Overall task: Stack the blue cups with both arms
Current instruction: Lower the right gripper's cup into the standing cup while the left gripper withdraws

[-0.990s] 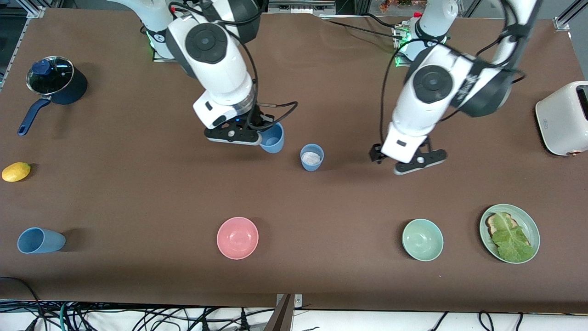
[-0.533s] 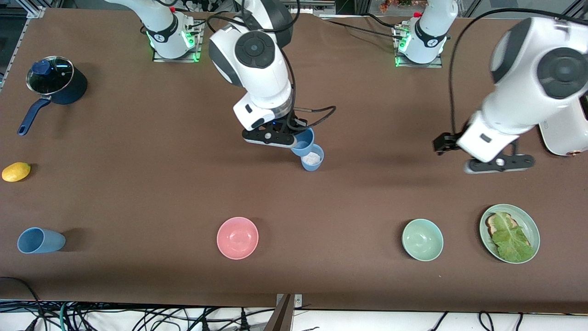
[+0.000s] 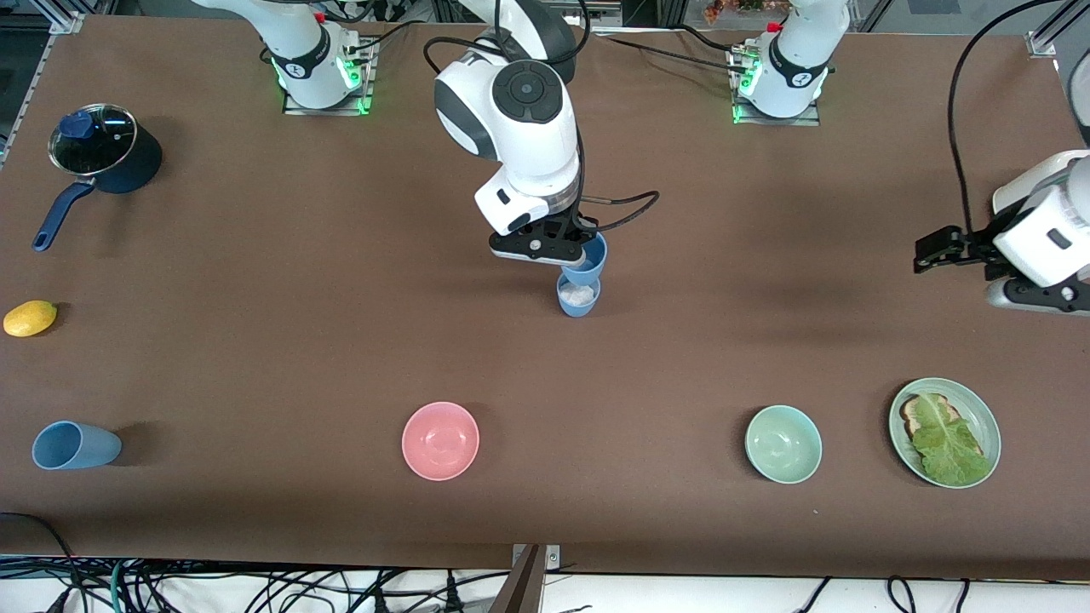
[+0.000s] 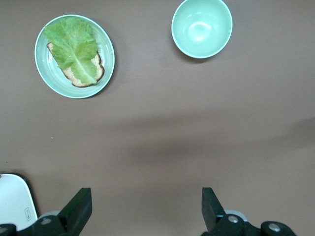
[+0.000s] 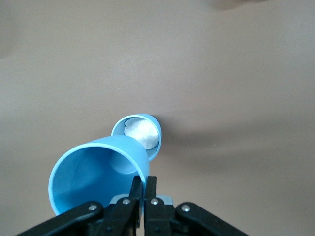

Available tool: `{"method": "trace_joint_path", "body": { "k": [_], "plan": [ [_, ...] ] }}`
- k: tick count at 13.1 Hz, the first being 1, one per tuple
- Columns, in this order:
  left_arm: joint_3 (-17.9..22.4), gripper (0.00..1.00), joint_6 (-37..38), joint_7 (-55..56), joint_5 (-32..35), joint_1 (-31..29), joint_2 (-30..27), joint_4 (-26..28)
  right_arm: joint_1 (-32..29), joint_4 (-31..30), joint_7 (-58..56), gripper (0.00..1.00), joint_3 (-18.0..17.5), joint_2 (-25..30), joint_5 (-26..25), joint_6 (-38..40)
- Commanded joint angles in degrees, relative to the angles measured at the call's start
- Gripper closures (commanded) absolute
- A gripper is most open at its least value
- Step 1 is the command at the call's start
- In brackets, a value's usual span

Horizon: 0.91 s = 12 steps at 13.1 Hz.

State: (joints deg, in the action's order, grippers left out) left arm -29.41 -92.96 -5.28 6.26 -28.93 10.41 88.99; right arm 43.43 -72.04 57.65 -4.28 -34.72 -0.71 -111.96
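The robot's right gripper needs to release its blue cup inside the standing blue cup [image 3: 579, 292] [image 5: 142, 132] at the middle of the table.
My right gripper [image 3: 576, 253] is shut on the rim of a blue cup [image 3: 588, 260] and holds it in the air, partly over a second blue cup [image 3: 579, 298] with a whitish inside that stands on the table's middle. In the right wrist view the held cup [image 5: 96, 172] is pinched at its rim by my right gripper [image 5: 143, 186], with the standing cup [image 5: 140, 133] just below it. A third blue cup [image 3: 72, 445] stands upright near the right arm's end. My left gripper [image 3: 962, 255] is open and empty, up in the air by the toaster; its fingers [image 4: 78, 209] show over bare table.
A pink bowl [image 3: 440, 440], a green bowl [image 3: 783, 443] and a green plate [image 3: 979, 409] with toast and lettuce sit near the front edge. A navy lidded saucepan [image 3: 102, 157] and a lemon [image 3: 30, 317] are at the right arm's end. A white toaster [image 3: 1018, 191] is at the left arm's end.
My right gripper carried its cup sideways until it hangs over the standing cup. My left arm swung away toward the toaster at its end of the table.
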Motion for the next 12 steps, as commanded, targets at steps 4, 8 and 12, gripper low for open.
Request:
{"method": "trace_joint_path", "body": {
  "k": [4,8,12],
  "plan": [
    [-0.65,0.02,3.75,-10.27,-2.57,-4.03,-3.99,0.14,0.43,-0.02,1.15,1.00,0.85,-0.70,-2.71,-0.89],
    [-0.74,0.01,5.42,-11.95,-4.50,-4.03,-5.22,1.54,0.78,-0.47,1.42,1.00,0.85,-1.84,-3.07,-2.91],
    [-0.65,0.01,5.24,-13.69,-4.41,-4.11,-6.71,3.21,0.87,-0.47,1.51,1.00,0.85,-2.98,-3.16,-4.84]
  ]
}}
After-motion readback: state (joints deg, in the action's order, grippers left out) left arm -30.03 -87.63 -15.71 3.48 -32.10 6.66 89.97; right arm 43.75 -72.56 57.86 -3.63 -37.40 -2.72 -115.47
